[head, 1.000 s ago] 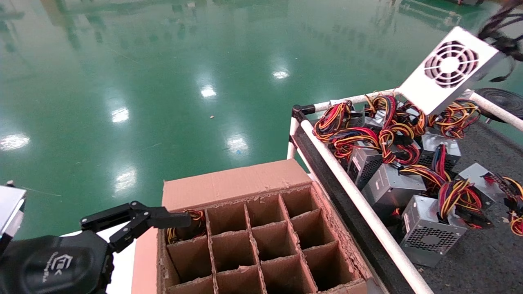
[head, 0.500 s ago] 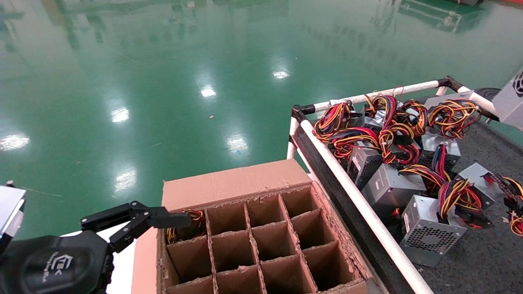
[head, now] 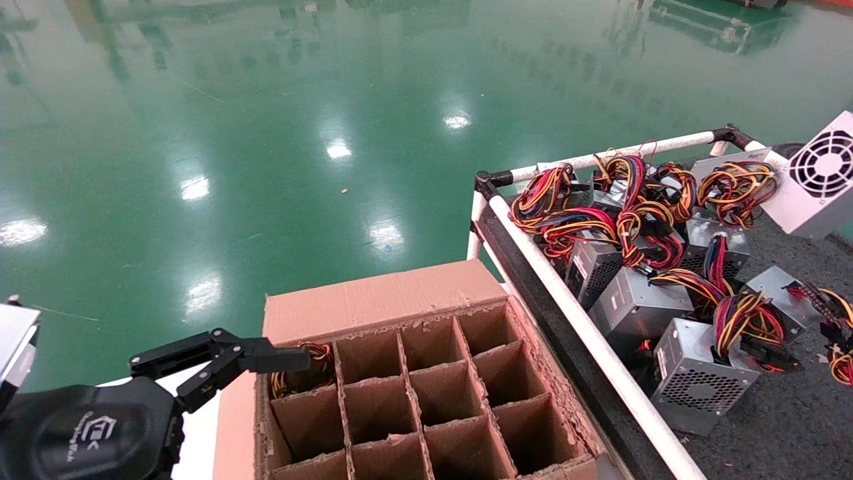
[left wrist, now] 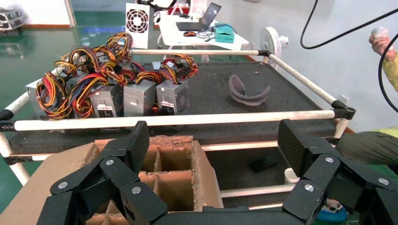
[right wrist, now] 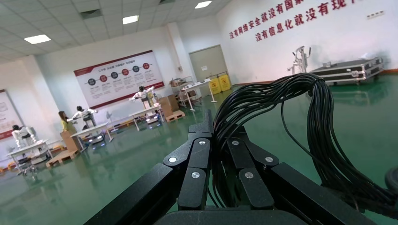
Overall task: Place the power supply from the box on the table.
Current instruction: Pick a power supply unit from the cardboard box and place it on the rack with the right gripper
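The robot's right gripper should set the power supply down in the table gap [head: 769, 249] between the silver units, beside the far looped wire bundle. The power supply now hangs tilted above the table.
The power supply [head: 816, 177], a white unit with a round fan grille, hangs tilted at the right edge of the head view, above the far right part of the table [head: 786, 413]. It also shows far off in the left wrist view [left wrist: 139, 18]. In the right wrist view my right gripper [right wrist: 217, 136] is shut on the power supply's black cable bundle [right wrist: 300, 108]. That gripper is out of the head view. The left gripper [head: 220, 357] [left wrist: 213, 140] stands open and empty at the far left corner of the box [head: 373, 300] [left wrist: 197, 173].
Several silver units with red-yellow wire bundles [head: 633, 220] [left wrist: 112, 89] crowd the table's left part behind a white rail [head: 586, 333]. A wire bundle [head: 313, 363] sits in the box's far left cell. A grey curved piece [left wrist: 248, 91] lies on the table. A person [left wrist: 371, 145] sits to the right of it in the left wrist view.
The power supply swung from high over the table's far rail out to the right, then came back lower at the right edge. The left arm has not moved.
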`<action>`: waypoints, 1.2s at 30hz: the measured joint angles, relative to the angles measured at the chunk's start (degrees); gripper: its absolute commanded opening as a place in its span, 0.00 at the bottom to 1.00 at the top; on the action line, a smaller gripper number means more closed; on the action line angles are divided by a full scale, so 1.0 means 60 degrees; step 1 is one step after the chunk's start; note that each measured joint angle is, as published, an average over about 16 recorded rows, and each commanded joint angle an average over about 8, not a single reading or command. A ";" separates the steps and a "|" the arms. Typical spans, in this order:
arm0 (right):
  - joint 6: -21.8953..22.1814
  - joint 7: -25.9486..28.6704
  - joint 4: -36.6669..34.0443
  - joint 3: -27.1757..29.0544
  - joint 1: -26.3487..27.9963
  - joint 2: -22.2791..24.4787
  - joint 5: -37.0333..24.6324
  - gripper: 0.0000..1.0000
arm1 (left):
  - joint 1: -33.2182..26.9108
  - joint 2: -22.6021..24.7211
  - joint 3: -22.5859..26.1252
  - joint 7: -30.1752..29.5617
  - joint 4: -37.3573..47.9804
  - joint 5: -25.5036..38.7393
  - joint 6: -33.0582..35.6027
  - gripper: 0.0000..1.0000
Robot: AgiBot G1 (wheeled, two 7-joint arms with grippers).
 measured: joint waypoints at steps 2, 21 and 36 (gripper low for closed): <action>0.0104 -0.0022 0.0012 0.0024 -0.0102 -0.0028 0.0033 0.00 | 0.0000 0.0000 0.0000 0.0000 0.0000 0.0000 0.0000 1.00; 0.0745 -0.0273 0.0162 0.0152 -0.1324 -0.0468 0.0196 0.00 | 0.0000 -0.0001 0.0002 0.0001 0.0000 -0.0001 -0.0001 1.00; 0.0864 -0.0423 0.0300 0.0107 -0.2024 -0.0894 0.0124 0.00 | -0.0001 -0.0001 0.0003 0.0001 0.0000 -0.0002 -0.0001 1.00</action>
